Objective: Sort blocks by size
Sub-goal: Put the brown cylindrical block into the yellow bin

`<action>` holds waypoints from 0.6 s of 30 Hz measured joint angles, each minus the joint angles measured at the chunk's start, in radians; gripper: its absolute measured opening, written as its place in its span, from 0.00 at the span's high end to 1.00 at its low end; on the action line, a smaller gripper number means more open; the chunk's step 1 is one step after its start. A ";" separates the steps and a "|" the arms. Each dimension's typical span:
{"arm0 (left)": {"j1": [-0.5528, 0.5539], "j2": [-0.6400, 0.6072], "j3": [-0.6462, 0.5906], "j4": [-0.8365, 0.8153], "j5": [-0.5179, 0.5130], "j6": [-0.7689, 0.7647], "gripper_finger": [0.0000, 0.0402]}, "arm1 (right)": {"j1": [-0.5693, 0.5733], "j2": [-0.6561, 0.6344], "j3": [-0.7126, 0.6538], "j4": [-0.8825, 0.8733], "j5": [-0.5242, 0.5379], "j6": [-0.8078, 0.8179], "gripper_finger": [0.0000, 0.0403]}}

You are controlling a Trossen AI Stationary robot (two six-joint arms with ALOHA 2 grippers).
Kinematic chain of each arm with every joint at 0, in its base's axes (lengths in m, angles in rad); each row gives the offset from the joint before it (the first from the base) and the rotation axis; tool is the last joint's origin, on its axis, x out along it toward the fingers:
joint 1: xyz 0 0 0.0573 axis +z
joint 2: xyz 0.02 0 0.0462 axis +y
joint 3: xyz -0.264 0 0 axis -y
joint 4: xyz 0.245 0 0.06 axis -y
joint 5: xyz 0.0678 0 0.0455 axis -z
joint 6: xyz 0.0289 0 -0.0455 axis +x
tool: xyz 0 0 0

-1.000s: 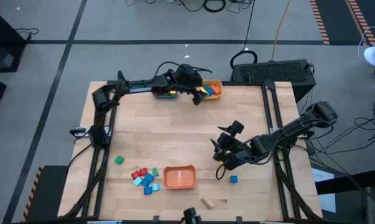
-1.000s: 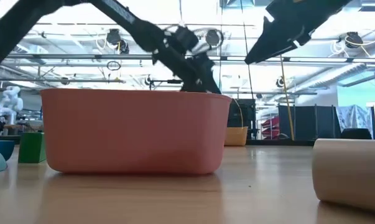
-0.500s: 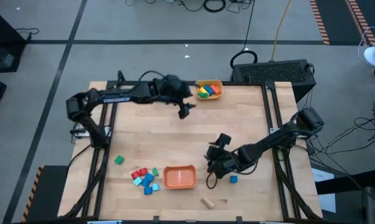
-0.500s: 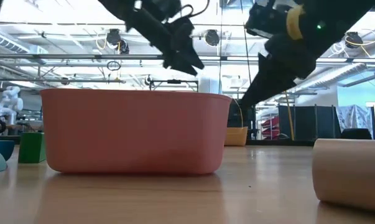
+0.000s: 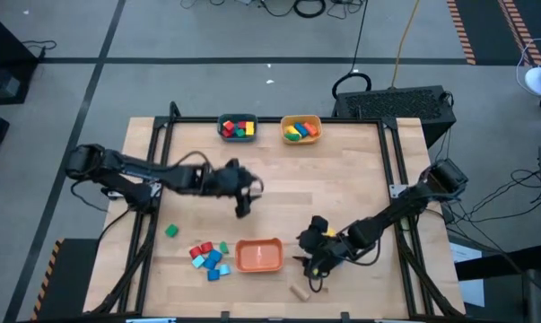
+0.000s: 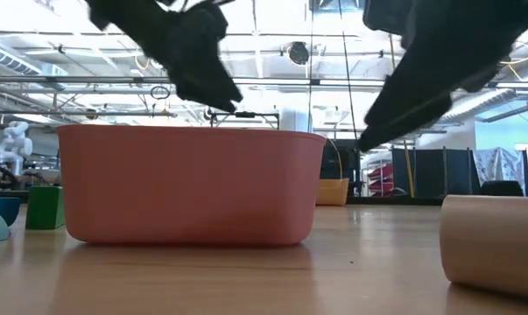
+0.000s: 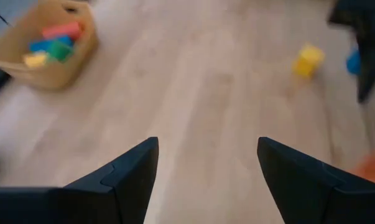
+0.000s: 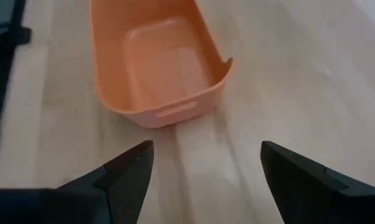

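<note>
The plain wood block (image 5: 300, 292) at the table's near edge, beside the orange bowl, is the next thing my right gripper should go to and close on.
My left gripper (image 5: 244, 206) hangs open over bare wood left of the table's middle, with nothing between its fingers (image 7: 206, 158). My right gripper (image 5: 309, 262) is open too. It slants down just right of the empty orange bowl (image 5: 258, 255) and looks into that bowl (image 8: 156, 62). A cluster of red, blue and light blue blocks (image 5: 209, 257) lies on the table left of the bowl. A green block (image 5: 171, 231) sits farther left, and a plain wood block (image 5: 299, 291) lies at the near edge. The left wrist view shows a yellow block (image 7: 308, 61) beside a blue block (image 7: 353, 62).
A teal bowl (image 5: 237, 128) and a yellow bowl (image 5: 301, 129), both holding blocks, stand at the far edge. In the low view the orange bowl (image 6: 189, 184) fills the middle and the wood block (image 6: 496, 245) lies at the right. The table's middle shows bare wood.
My left gripper has swung away from the bowls at the far edge, toward the near and left sides, uncovering the teal bowl. My right gripper has gone down and toward the near left, closer to the orange bowl, tipping more steeply downward.
</note>
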 joint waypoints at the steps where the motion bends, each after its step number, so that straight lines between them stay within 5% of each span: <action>1: -0.036 0.000 -0.010 -0.012 -0.023 -0.012 0.32 | 0.007 0.000 0.000 0.001 -0.004 0.028 0.30; 11: -0.341 0.016 -0.019 0.007 -0.243 -0.139 0.32 | 0.095 0.012 0.000 0.071 -0.015 0.252 0.30; 18: -0.473 0.029 -0.019 0.012 -0.330 -0.217 0.32 | 0.137 0.161 0.092 0.122 -0.045 0.293 0.30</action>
